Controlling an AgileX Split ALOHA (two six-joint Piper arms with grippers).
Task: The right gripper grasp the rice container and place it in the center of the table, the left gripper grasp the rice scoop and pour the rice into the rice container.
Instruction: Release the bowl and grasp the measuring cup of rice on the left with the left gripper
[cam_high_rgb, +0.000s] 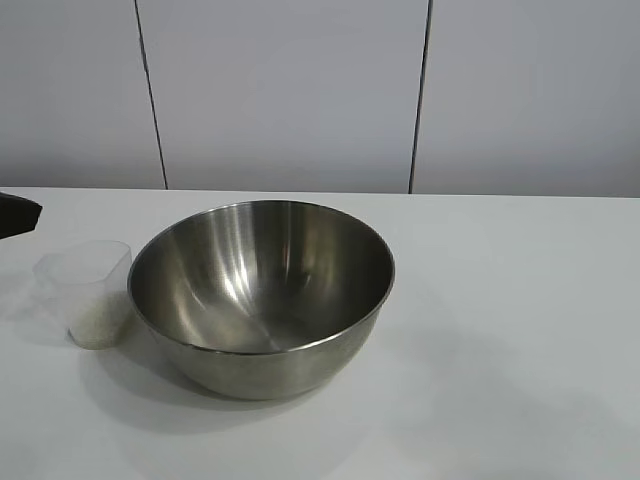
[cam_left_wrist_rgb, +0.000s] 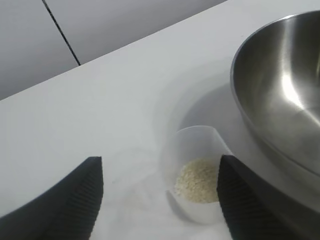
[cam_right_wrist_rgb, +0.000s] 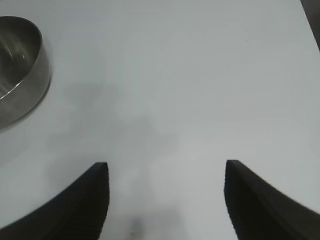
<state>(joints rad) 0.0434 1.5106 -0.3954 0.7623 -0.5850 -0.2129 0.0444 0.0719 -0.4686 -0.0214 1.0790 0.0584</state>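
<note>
The rice scoop has a short handle. My left gripper will next go to the rice scoop's short handle (cam_high_rgb: 43, 267), on the side away from the rice container, and close there.
The rice container (cam_high_rgb: 262, 293), a large shiny steel bowl, stands empty on the white table (cam_high_rgb: 500, 350) near the middle. The rice scoop (cam_high_rgb: 88, 292), a small frosted plastic cup, stands upright just left of the bowl with rice (cam_left_wrist_rgb: 199, 180) in its bottom. My left gripper (cam_left_wrist_rgb: 160, 175) is open above the table; the rice scoop (cam_left_wrist_rgb: 200, 175) stands on the table beyond and below its fingers, and the rice container (cam_left_wrist_rgb: 285, 95) is just beyond. Only a dark tip of the left gripper (cam_high_rgb: 18, 212) shows at the exterior view's left edge. My right gripper (cam_right_wrist_rgb: 165, 175) is open over bare table, away from the rice container (cam_right_wrist_rgb: 20, 70).
A pale panelled wall (cam_high_rgb: 300, 90) runs behind the table's far edge. Bare tabletop lies to the right of the bowl and in front of it.
</note>
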